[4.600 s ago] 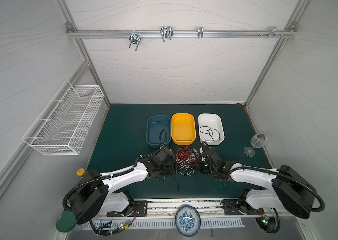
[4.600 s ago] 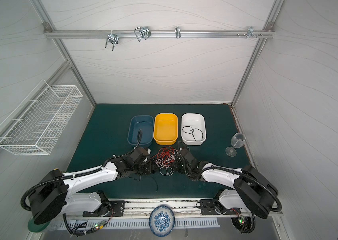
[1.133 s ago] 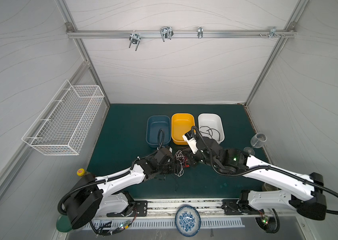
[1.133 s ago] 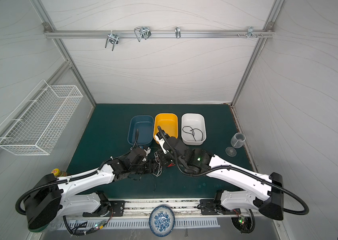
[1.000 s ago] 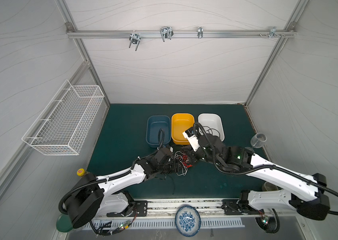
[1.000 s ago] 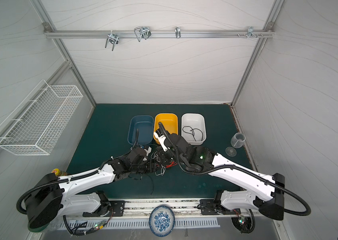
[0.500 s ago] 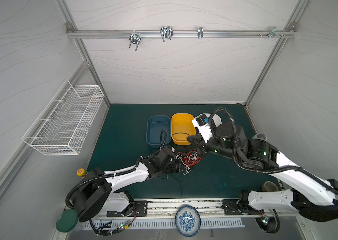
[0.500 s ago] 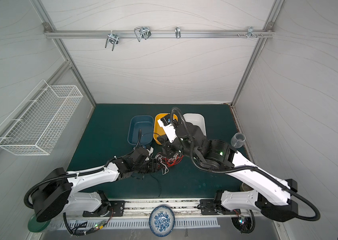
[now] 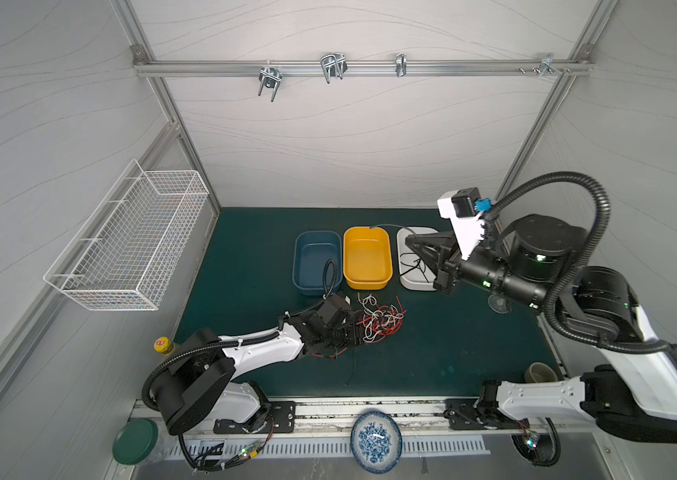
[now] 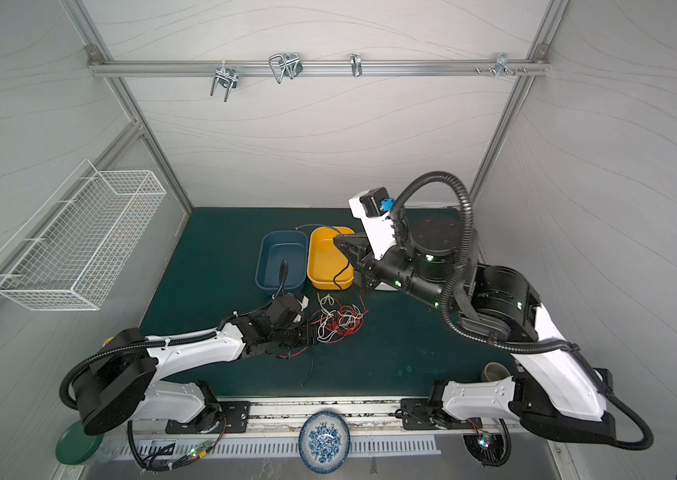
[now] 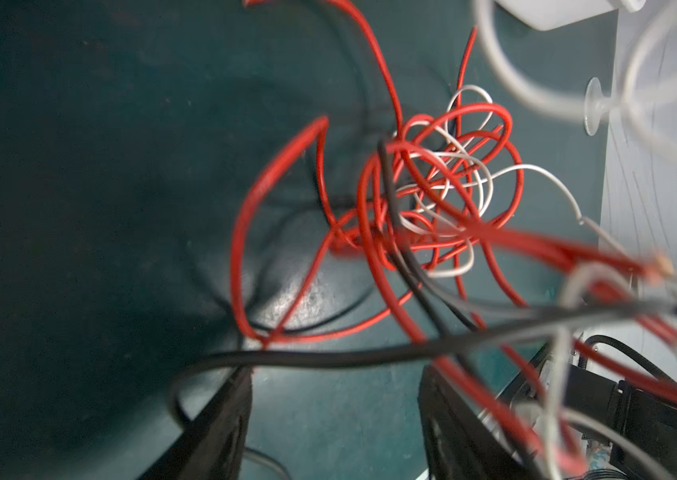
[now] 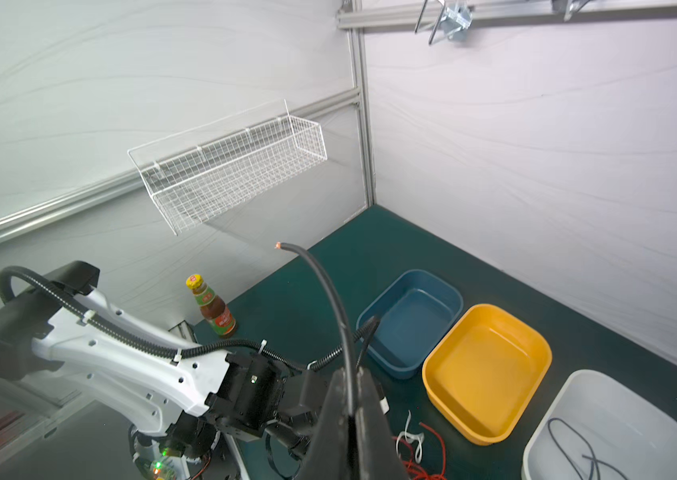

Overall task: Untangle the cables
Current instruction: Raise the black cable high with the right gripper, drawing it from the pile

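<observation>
My left gripper will close on the black cable's raised part (image 9: 356, 336) (image 11: 338, 357) next to the red and white tangle, where the black cable crosses that gripper's fingers.
The cables (image 9: 382, 320) (image 10: 338, 320) lie as a red, white and black tangle on the green mat in both top views. My left gripper (image 9: 353, 332) (image 10: 307, 332) rests low at the tangle's left edge, open. In the left wrist view the tangle (image 11: 432, 199) sits just beyond the gripper (image 11: 334, 399), and a black cable (image 11: 328, 357) crosses its fingertips. My right gripper (image 9: 409, 241) (image 12: 351, 399) is raised above the tubs, shut on a black cable (image 12: 328, 291) whose bare end points up. Another black cable (image 12: 573, 440) lies in the white tub (image 12: 619, 415).
Blue tub (image 9: 316, 257), yellow tub (image 9: 365, 257) and white tub (image 9: 411, 282) stand in a row behind the tangle. A loose black cable (image 9: 353, 370) trails toward the front edge. Wire basket (image 9: 137, 241) on the left wall, sauce bottle (image 9: 162, 345), glass (image 9: 498, 305), cup (image 9: 540, 372).
My right arm has risen and swung right toward the white tub, carrying the black cable away from the tangle. The left gripper has stayed open at the tangle.
</observation>
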